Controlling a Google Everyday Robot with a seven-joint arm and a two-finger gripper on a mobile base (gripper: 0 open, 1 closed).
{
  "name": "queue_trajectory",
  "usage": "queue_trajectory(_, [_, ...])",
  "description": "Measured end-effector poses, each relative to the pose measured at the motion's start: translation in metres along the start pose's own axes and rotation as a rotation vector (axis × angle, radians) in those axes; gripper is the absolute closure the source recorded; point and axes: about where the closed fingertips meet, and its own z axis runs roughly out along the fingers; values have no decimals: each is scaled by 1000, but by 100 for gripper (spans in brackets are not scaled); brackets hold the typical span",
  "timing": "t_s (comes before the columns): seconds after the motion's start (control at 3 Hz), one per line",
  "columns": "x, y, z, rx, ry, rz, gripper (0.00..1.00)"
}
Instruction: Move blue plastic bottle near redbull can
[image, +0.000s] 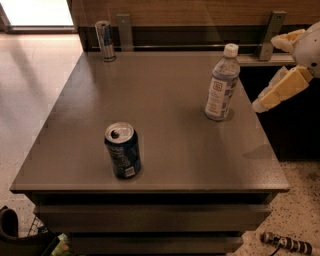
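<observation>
Next, my gripper will go to the blue plastic bottle's middle (221, 90), around its pale label, and close there.
The blue plastic bottle (221, 85), clear with a white cap and pale label, stands upright on the right side of the dark grey table (160, 110). The redbull can (105, 41), slim and silver-blue, stands at the table's far left corner. My gripper (272, 70) hangs at the right edge of the view, just right of the bottle and apart from it. Its pale yellow fingers (281, 89) are spread open and hold nothing.
A wider dark blue can (122, 150) with an opened top stands near the table's front left. A wooden wall with metal brackets (270, 32) runs behind the table. Clutter lies on the floor at the bottom left and bottom right.
</observation>
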Motion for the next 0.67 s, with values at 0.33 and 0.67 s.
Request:
queue_trajectory(0.33, [-3, -25, 21, 3, -169, 45, 0])
queue_trajectory(0.67, [-1, -32, 43, -3, -314, 87, 0])
